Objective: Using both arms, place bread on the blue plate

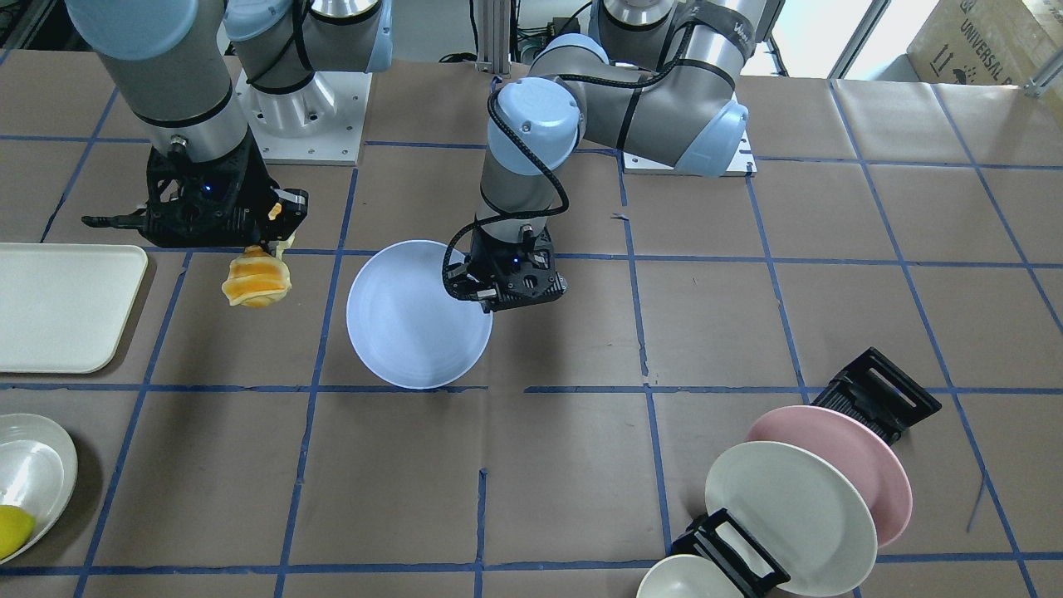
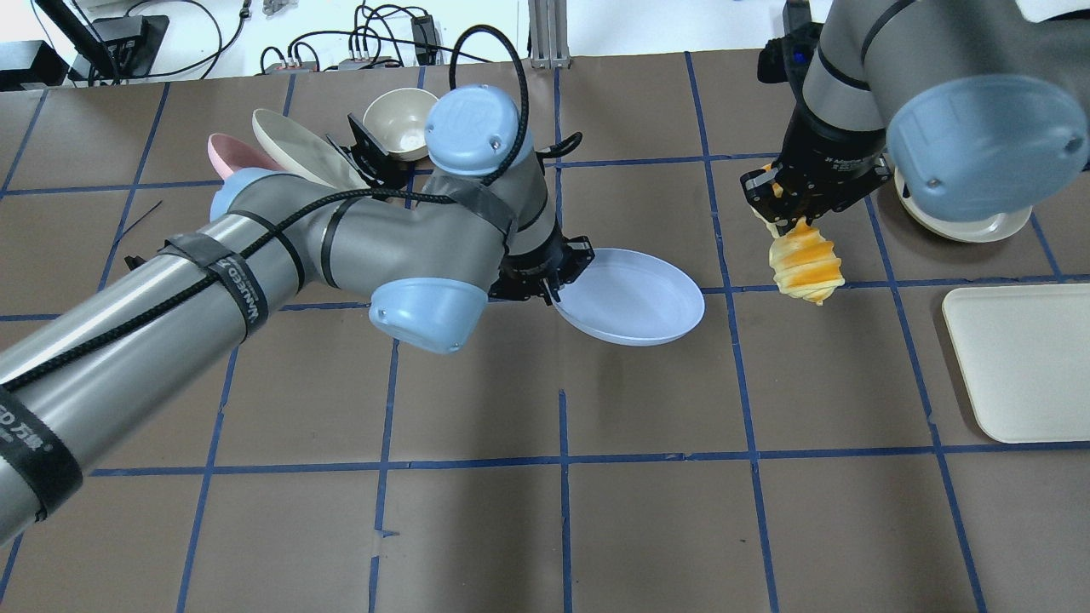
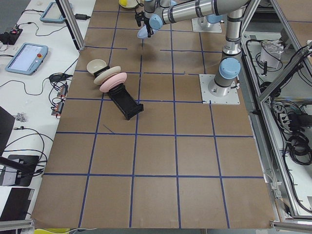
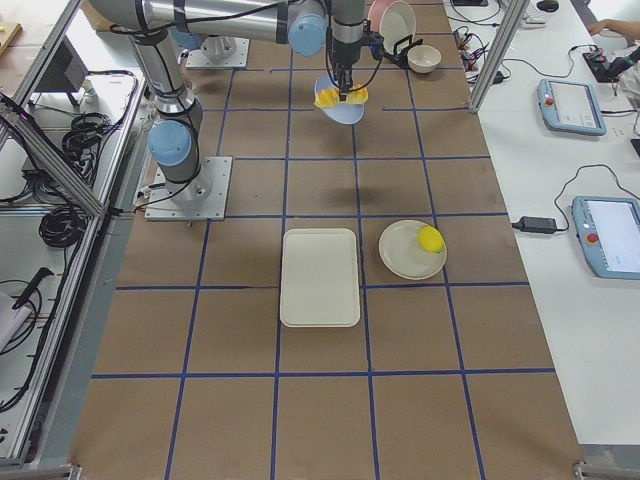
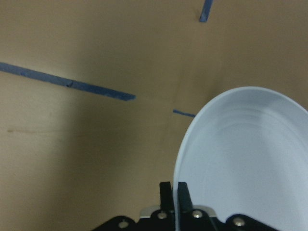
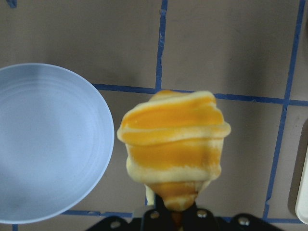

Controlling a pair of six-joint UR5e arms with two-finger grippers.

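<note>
My right gripper is to release the bread on the blue plate point(image 1: 425, 355) point(image 6: 36, 101), between its middle and the rim farthest from my arms.
My left gripper point(image 1: 486, 292) is shut on the rim of the blue plate point(image 1: 411, 320) and holds it above the table; the plate also shows in the overhead view point(image 2: 634, 298) and the left wrist view point(image 5: 245, 159), with its rim pinched between the fingers. My right gripper point(image 1: 270, 237) is shut on one end of the bread point(image 1: 256, 281), which hangs down from it above the table. In the overhead view the bread point(image 2: 805, 268) is apart from the plate, to its right. In the right wrist view the bread point(image 6: 174, 144) hangs beside the plate point(image 6: 48, 144).
A cream tray point(image 1: 62, 303) lies on the table on my right. A cream plate with a yellow lemon point(image 1: 12, 531) is beyond it. A black rack holds a pink plate point(image 1: 864, 457) and a cream plate point(image 1: 789, 515), with a bowl point(image 1: 685, 579) beside it, on my far left.
</note>
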